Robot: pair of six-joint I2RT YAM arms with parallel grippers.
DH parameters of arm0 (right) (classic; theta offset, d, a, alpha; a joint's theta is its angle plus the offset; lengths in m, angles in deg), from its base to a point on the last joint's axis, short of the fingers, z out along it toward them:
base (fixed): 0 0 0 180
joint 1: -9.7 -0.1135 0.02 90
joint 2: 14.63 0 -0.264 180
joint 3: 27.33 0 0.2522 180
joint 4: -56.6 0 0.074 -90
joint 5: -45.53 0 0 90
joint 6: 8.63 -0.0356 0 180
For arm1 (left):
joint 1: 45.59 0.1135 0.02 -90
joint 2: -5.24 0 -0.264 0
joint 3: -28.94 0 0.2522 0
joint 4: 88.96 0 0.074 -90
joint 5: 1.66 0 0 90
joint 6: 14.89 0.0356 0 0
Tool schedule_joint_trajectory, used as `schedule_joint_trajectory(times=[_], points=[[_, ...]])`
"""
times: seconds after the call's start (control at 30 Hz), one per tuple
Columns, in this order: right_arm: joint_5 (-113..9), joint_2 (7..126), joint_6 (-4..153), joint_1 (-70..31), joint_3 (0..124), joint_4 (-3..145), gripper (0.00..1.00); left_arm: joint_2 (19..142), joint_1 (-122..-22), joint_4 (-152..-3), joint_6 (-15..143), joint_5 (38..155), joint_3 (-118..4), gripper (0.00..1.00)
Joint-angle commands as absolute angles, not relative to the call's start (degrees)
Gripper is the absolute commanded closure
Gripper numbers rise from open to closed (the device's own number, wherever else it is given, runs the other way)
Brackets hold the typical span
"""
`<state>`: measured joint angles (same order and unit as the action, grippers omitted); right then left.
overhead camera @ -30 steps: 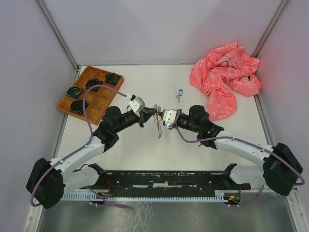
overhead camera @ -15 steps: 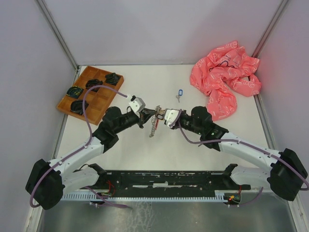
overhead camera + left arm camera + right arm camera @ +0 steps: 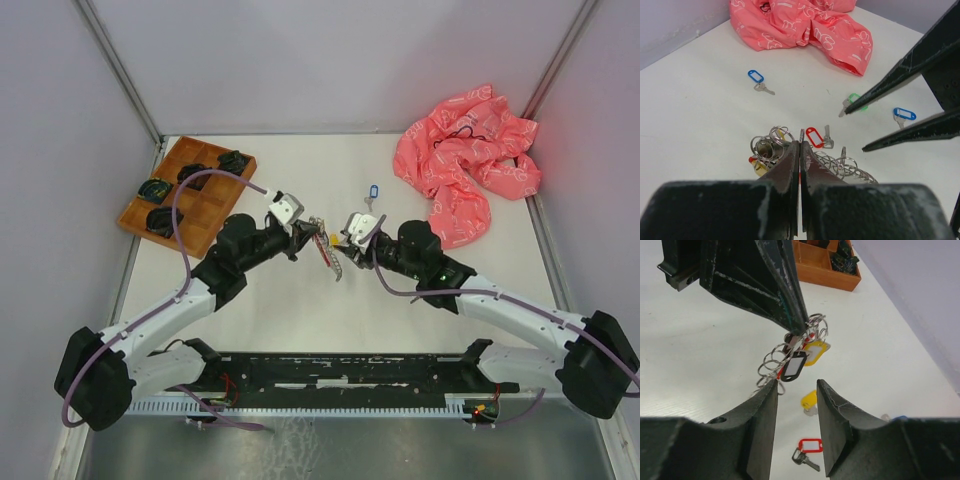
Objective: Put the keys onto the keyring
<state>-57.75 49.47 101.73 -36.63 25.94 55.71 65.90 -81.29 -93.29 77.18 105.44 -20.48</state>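
Note:
Rings crowd my left fingers, so my right gripper will hold them while my left gripper opens and retakes the keyring nearer its chain [image 3: 771,364].
My left gripper [image 3: 308,230] is shut on the keyring [image 3: 327,248], a cluster of silver rings and chain with a red piece that hangs from its tips above the table. In the right wrist view a dark tag [image 3: 794,366] and a yellow tag [image 3: 815,351] dangle from the keyring [image 3: 799,340]. My right gripper [image 3: 347,232] stands open just right of it, holding nothing, the chain close to its left finger [image 3: 765,405]. Loose keys lie on the table: red tag [image 3: 815,136], green tag [image 3: 854,98], blue tags [image 3: 756,76] [image 3: 904,114], yellow tag [image 3: 810,401].
A wooden tray [image 3: 210,205] with dark coiled items sits at the far left. A crumpled pink cloth [image 3: 465,165] lies at the far right corner. Walls close off the table on three sides.
My right gripper has opened and drawn back a little to the right. The left gripper held almost still with the keyring, whose chain has swung.

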Motion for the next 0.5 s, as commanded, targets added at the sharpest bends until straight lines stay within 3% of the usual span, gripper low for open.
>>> schedule_joint_trajectory(times=[0.0, 0.47], points=[[-58.12, 51.60, 91.02, -36.61, 28.39, 53.02, 0.54, 66.42, -81.09, -92.90, 72.86, 102.50, -26.03, 0.97], [-56.93, 54.89, 79.35, -35.05, 33.78, 56.15, 0.55, 66.82, -81.07, -91.85, 72.48, 103.69, -27.05, 0.97]])
